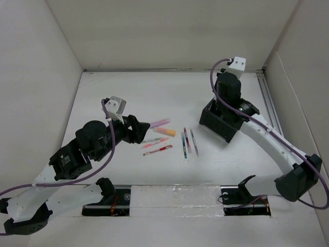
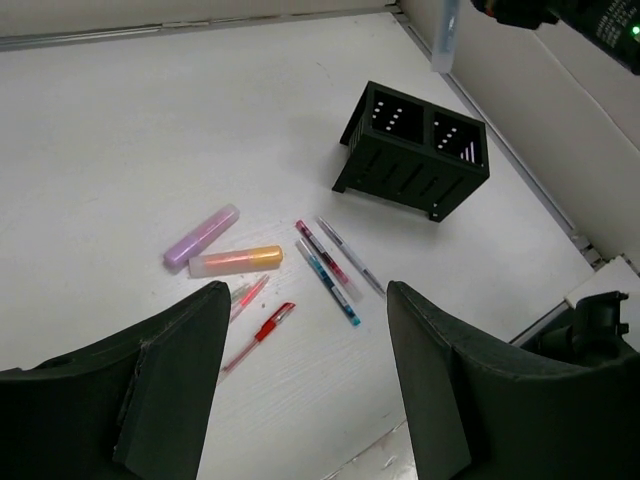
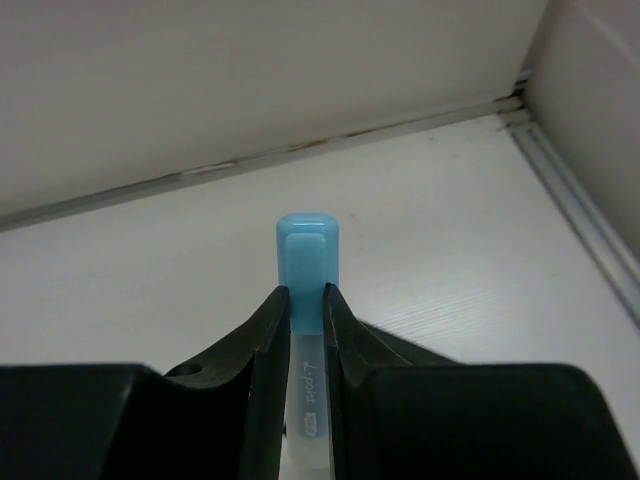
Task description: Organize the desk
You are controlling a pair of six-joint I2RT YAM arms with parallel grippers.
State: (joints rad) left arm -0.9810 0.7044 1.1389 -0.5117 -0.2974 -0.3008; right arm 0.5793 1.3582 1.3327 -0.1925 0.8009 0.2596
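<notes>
Next, I let go of the blue-capped pen with my right gripper inside the black box (image 1: 218, 109), near the box's far corner. The pen now hangs high above that box.
On the white desk (image 1: 128, 92) lie a purple highlighter (image 1: 160, 122), an orange highlighter (image 1: 164, 131), a red pen (image 1: 157, 150), a pink pen (image 1: 153, 140) and four thin pens (image 1: 187, 143). My left gripper (image 2: 305, 290) hovers open high over the desk, near the purple and orange highlighters, with nothing between its fingers. My right gripper (image 3: 304, 292) is shut on a blue-capped pen (image 3: 306, 255), held upright. In the left wrist view that pen (image 2: 445, 35) hangs above and beyond the black two-compartment box (image 2: 412, 150).
The black box (image 1: 222, 122) stands at the right, partly under my right wrist. White panels wall in the desk on the left, back and right. A metal rail (image 1: 268, 100) runs along the right edge.
</notes>
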